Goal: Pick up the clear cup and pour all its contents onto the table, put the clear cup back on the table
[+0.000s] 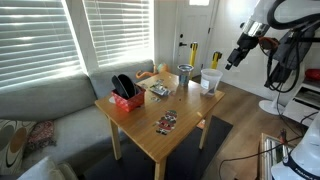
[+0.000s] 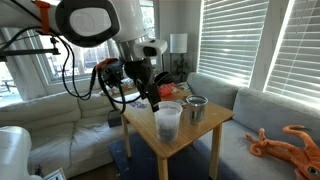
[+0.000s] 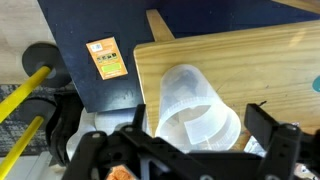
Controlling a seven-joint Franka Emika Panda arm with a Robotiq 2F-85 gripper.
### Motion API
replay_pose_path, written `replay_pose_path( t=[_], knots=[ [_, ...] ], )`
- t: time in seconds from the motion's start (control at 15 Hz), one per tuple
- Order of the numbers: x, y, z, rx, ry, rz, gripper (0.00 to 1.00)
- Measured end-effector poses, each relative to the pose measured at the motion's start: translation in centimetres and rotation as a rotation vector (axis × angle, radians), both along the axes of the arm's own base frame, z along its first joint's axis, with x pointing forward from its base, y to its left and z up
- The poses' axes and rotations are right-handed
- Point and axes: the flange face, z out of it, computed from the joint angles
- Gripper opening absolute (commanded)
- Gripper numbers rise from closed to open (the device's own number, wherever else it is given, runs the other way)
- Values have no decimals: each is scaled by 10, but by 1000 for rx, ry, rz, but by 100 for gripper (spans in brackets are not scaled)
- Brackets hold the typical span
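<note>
Next, I move my gripper over to the clear cup's rim (image 1: 212, 70) (image 3: 160, 124), on the side toward the yellow handles, and close it there.
The clear cup (image 1: 210, 80) stands upright near a corner of the light-wood table (image 1: 185, 120), and shows in both exterior views (image 2: 167, 120). In the wrist view the cup (image 3: 195, 100) lies below and between my two fingers. My gripper (image 3: 160, 118) is open and empty. In an exterior view it (image 1: 236, 55) hangs above and beside the cup, apart from it, and it also shows close to the cup in the other exterior view (image 2: 152, 100). The cup's contents are hard to make out through the hazy wall.
A greyish cup (image 1: 185, 73) stands next to the clear cup (image 2: 196, 108). A black-and-red container (image 1: 125, 90) and dark patterned packets (image 1: 166, 122) lie on the table. A sofa (image 1: 50, 105) flanks it. A dark rug (image 3: 90, 40) and yellow handles (image 3: 25, 85) are beyond the table edge.
</note>
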Motion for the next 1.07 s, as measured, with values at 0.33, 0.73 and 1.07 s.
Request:
replay_pose_path(
  t=[0.33,0.73,1.07],
  knots=[
    [0,-3,2,-2,-4,-7,100],
    [-5,-23,16,-1,-33,-52,100],
    [-5,-23,15,-1,-30,-52,100]
  ],
)
